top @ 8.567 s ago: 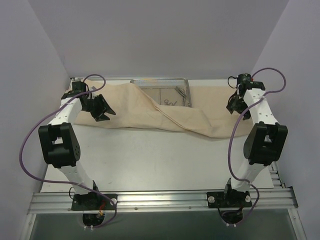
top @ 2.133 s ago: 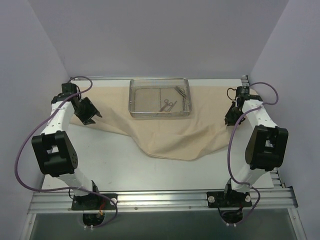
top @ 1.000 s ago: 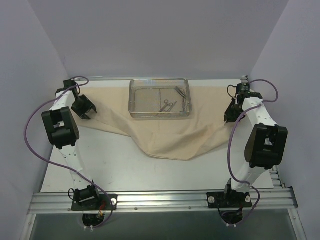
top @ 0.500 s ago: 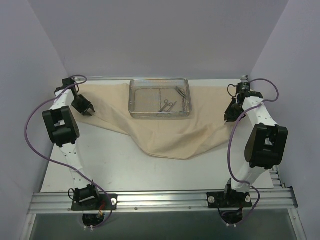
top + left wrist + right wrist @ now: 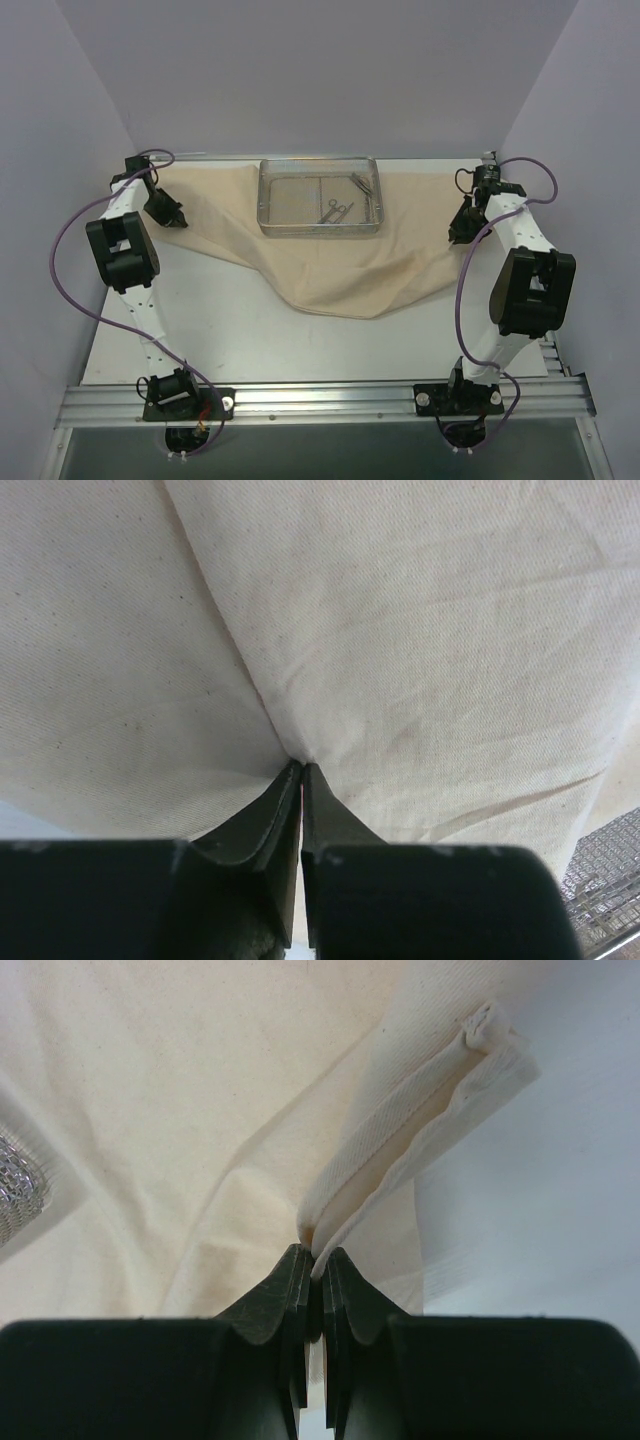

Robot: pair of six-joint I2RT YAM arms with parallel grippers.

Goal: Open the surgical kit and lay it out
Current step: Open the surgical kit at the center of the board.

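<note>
I should open my left gripper and back off, since the cloth wrap lies folded over where it pinches the outer end, and then take the cloth wrap's fold closer to the tray (image 5: 204,239).
The beige cloth wrap (image 5: 330,262) lies spread across the back of the table, its front flap hanging in a point toward me. On it stands the silver wire-mesh tray (image 5: 263,205), uncovered, with thin ring-handled instruments (image 5: 337,210) inside. My left gripper (image 5: 170,217) is at the cloth's left edge. In the left wrist view it (image 5: 301,766) is shut, pinching a fold of cloth (image 5: 400,630). My right gripper (image 5: 456,231) is at the cloth's right edge, and in the right wrist view it (image 5: 315,1252) is shut on the stitched hem (image 5: 420,1110).
Purple-grey walls enclose the table on the left, back and right. Bare white tabletop (image 5: 300,345) stretches between the cloth's front flap and the arm bases. A corner of the mesh tray (image 5: 607,880) shows at the lower right of the left wrist view.
My left gripper has closed on the cloth at its left edge and shifted slightly toward the back left. The right gripper has closed on the hem, and the cloth that partly covered the tray is now off it.
</note>
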